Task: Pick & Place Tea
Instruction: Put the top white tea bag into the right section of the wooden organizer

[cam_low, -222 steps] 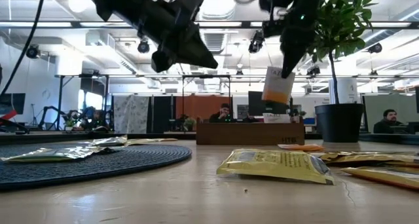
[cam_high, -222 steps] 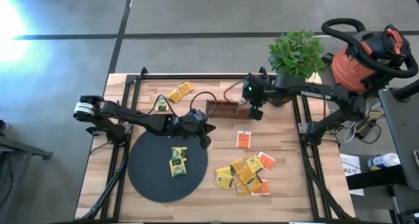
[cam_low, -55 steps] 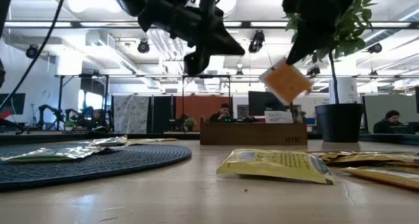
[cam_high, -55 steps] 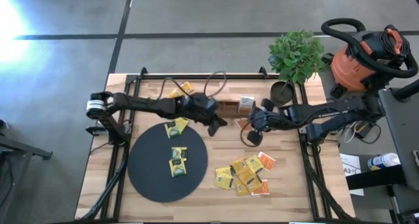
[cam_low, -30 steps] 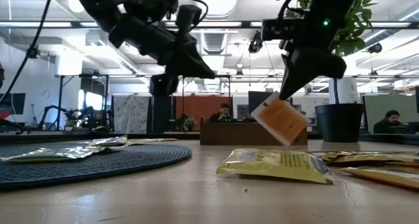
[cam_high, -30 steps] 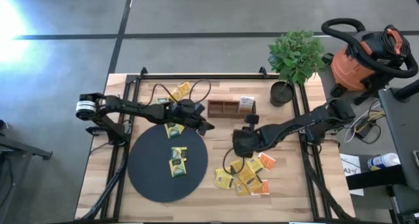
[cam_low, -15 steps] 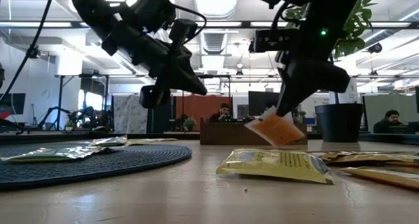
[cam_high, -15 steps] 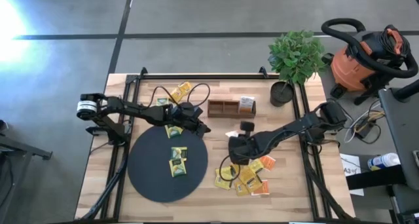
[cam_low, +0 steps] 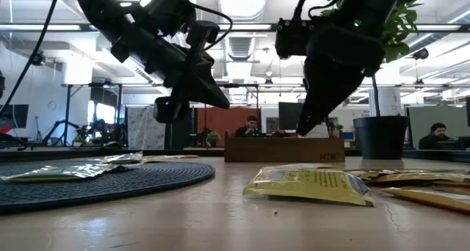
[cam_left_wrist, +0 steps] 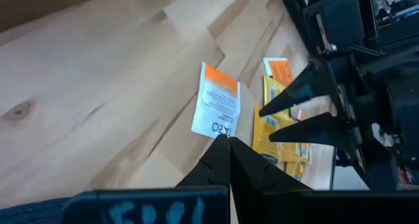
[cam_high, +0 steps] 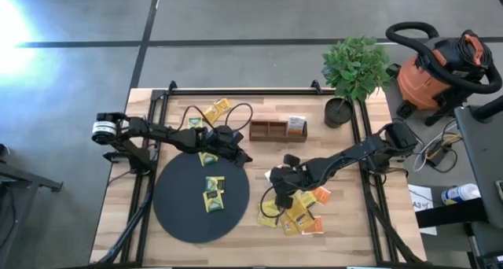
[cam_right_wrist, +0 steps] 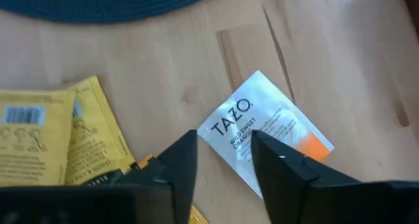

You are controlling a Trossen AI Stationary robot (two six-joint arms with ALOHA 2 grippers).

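Observation:
The sachet lies flat and slanted under my right gripper, so my left gripper needs to steady its white part while my right gripper takes the orange end [cam_right_wrist: 313,147].
An orange-and-white tea sachet [cam_right_wrist: 262,129] lies flat on the bare wood, between the black disc [cam_high: 177,210] and a pile of yellow and orange sachets [cam_high: 295,214]. My right gripper [cam_right_wrist: 224,142] is open just above it, fingers pointing steeply down, one over each side of it. The left wrist view shows the same sachet [cam_left_wrist: 218,106] with those open fingers [cam_left_wrist: 265,124] beside it. My left gripper [cam_high: 244,156] is shut and holds nothing; it hovers over the disc's far right rim. Two yellow sachets [cam_high: 213,192] lie on the disc, and another [cam_high: 209,155] lies at its far edge.
A brown wooden tray [cam_high: 271,130] with one sachet [cam_high: 295,125] in its right end stands at the far middle. More yellow sachets [cam_high: 216,110] lie at the far left. A potted plant [cam_high: 354,64] stands at the far right corner. Black frame rails run along both table sides.
My right gripper has carried the orange-and-white sachet toward the table's left and down, tipping to point more steeply down, and has let go. The sachet, which hung tilted below the fingers, now lies flat on the wood. My left gripper has moved a little toward the table's left and down.

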